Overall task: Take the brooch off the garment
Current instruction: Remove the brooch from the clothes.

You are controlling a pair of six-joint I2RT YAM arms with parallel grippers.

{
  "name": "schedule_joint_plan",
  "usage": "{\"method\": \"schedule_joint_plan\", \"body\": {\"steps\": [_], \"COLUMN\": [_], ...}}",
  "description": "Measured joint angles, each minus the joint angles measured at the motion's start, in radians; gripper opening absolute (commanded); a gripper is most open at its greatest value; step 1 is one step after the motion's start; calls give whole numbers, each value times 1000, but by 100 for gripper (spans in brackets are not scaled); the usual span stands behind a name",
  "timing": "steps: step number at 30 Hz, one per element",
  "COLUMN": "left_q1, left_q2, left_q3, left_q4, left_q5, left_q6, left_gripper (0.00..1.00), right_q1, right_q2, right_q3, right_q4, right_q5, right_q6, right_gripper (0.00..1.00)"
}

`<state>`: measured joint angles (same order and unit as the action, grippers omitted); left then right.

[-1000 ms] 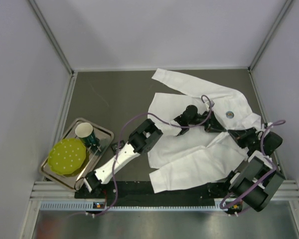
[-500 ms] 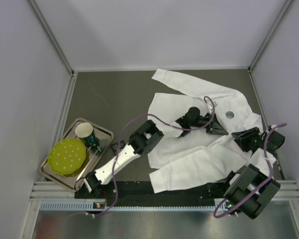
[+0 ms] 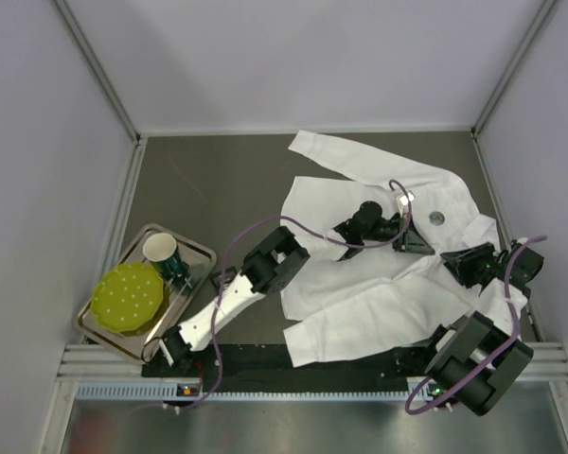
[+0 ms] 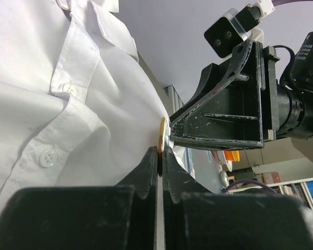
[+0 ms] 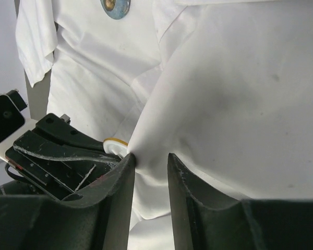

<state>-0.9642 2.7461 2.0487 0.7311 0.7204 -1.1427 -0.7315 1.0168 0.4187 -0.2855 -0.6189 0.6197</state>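
Next, my right gripper pinches the fold (image 5: 140,148) close beside the brooch before my left gripper pulls, as the cloth fold stands loose between my right gripper's open fingers.
The garment (image 3: 360,284), a white collared shirt, lies spread over the right half of the table. My left gripper (image 3: 412,241) reaches across it and is shut on the brooch (image 4: 161,136), a small disc seen edge-on with a yellow rim. The brooch (image 5: 115,143) still touches the cloth (image 4: 68,104). My right gripper (image 3: 457,258) sits just right of it, open, its fingers (image 5: 120,177) astride a raised fold of shirt (image 5: 240,94) with the left one touching the cloth. The left gripper (image 4: 161,151) and right gripper (image 5: 148,159) nearly face each other.
A round blue-and-gold badge (image 3: 436,217) is pinned on the shirt beyond both grippers and shows again as the badge (image 5: 115,5). A metal tray (image 3: 204,253) at the left holds a yellow-green spotted disc (image 3: 126,296) and a cup (image 3: 161,250). Walls close in on the three far sides.
The right gripper has opened and drawn back a little to the right, away from the left gripper. The left gripper has closed fully on the disc.
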Motion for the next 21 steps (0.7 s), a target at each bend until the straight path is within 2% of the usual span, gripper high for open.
{"method": "schedule_joint_plan", "body": {"steps": [7, 13, 21], "left_q1": [0, 0, 0], "left_q2": [-13, -15, -15], "left_q3": [-11, -11, -14], "left_q4": [-2, 2, 38], "left_q5": [-7, -7, -11], "left_q6": [30, 21, -61], "left_gripper": [0, 0, 0], "right_q1": [0, 0, 0], "right_q2": [13, 27, 34], "right_q3": [9, 9, 8], "right_q4": [-10, 0, 42], "right_q5": [-35, -61, -84], "right_q6": [13, 14, 29], "right_gripper": [43, 43, 39]}}
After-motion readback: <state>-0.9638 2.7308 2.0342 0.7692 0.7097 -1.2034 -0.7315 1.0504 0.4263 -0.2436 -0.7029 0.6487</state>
